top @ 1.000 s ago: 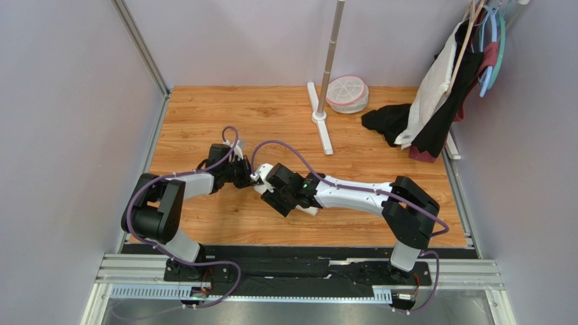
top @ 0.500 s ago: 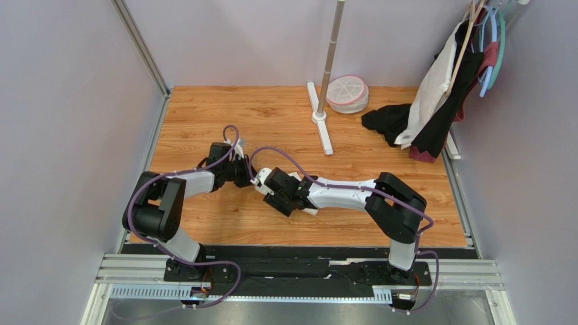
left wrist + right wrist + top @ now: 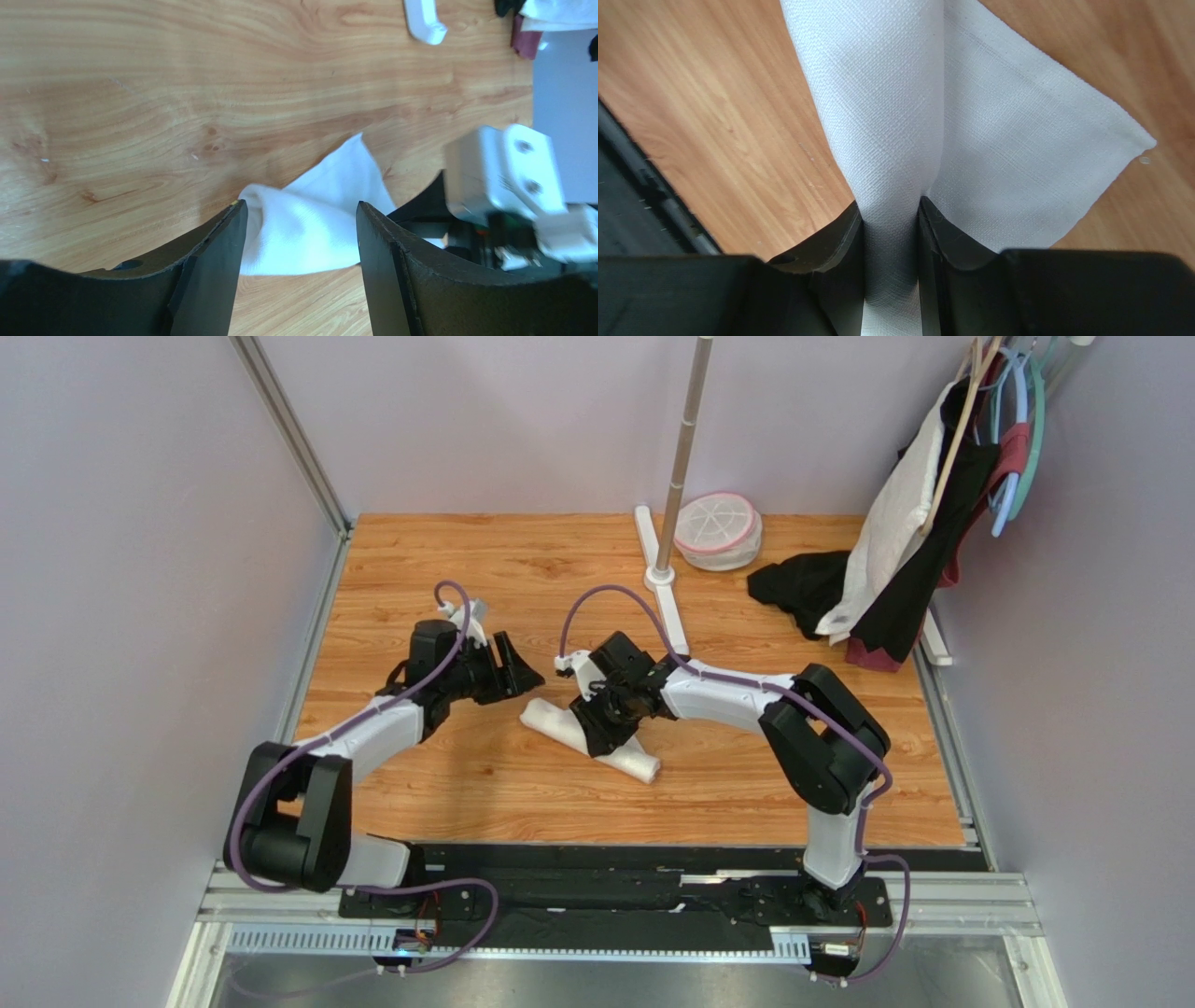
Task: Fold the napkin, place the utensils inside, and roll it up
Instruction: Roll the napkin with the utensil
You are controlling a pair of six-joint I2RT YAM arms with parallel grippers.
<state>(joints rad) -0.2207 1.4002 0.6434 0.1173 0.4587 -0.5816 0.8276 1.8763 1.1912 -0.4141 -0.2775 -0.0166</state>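
Note:
The napkin's loose corner flap still lies flat beside the roll. My left gripper needs to pinch the roll's end [image 3: 535, 711] while my right gripper opens and takes hold again.
The napkin [image 3: 550, 720] lies on the wooden table as a cream-white roll, running from upper left to lower right. My right gripper [image 3: 603, 732] comes down on its middle. In the right wrist view this gripper [image 3: 890, 210] is shut on the napkin [image 3: 878, 105], pinching the roll, with a loose corner flap [image 3: 1032, 161] spread flat beside it. My left gripper [image 3: 522, 679] hangs just left of the roll's end. In its own view it [image 3: 302, 210] is open, with the napkin's end [image 3: 323, 217] beyond its fingertips and untouched. The utensils are hidden.
A white stand's pole and foot [image 3: 662, 581] rise at the back centre, next to a round pink-and-white basket [image 3: 718, 529]. A black cloth [image 3: 797, 588] lies at the back right under garments on hangers [image 3: 919, 504]. The right arm's white wrist [image 3: 502, 175] shows close by.
My left gripper has opened, let go of the roll's end and drawn back to the left. My right gripper has swung round over the roll and shut on it.

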